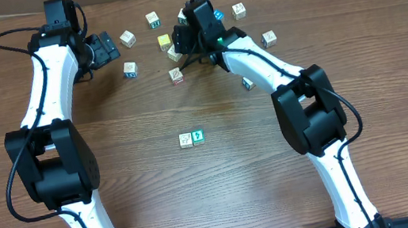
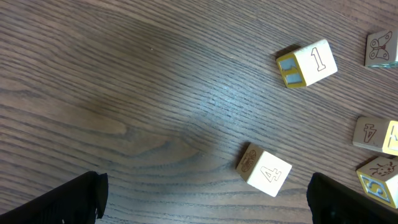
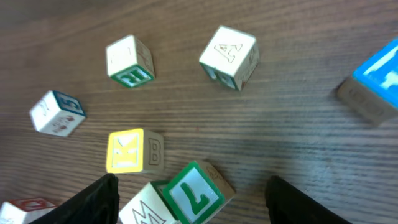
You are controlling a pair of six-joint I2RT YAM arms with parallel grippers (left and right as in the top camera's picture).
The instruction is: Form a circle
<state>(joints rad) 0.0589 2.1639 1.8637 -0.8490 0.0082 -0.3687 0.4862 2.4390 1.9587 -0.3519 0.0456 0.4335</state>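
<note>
The white "M" block is touching the green block between my right gripper's fingers. I will lift clear, shift over and then take the green block alone (image 3: 198,194).
Several lettered wooden blocks lie scattered at the far side of the table. Two blocks (image 1: 191,138), one white and one green, sit side by side at mid-table. My right gripper (image 3: 194,200) is open, and between its fingers lie a green "7" block (image 3: 194,188) and a white "M" block (image 3: 144,210); gaps show on both sides. A yellow "K" block (image 3: 127,151) lies just beyond. My left gripper (image 2: 208,202) is wide open over bare wood, with a "4" block (image 2: 264,171) just ahead of its right finger (image 2: 351,202).
Near the right gripper lie an "A" block (image 3: 229,56), a green "E" block (image 3: 129,60), a "5" block (image 3: 57,113) and a blue block (image 3: 376,78). A "1" block (image 2: 308,64) and more blocks at the right edge lie ahead of the left gripper.
</note>
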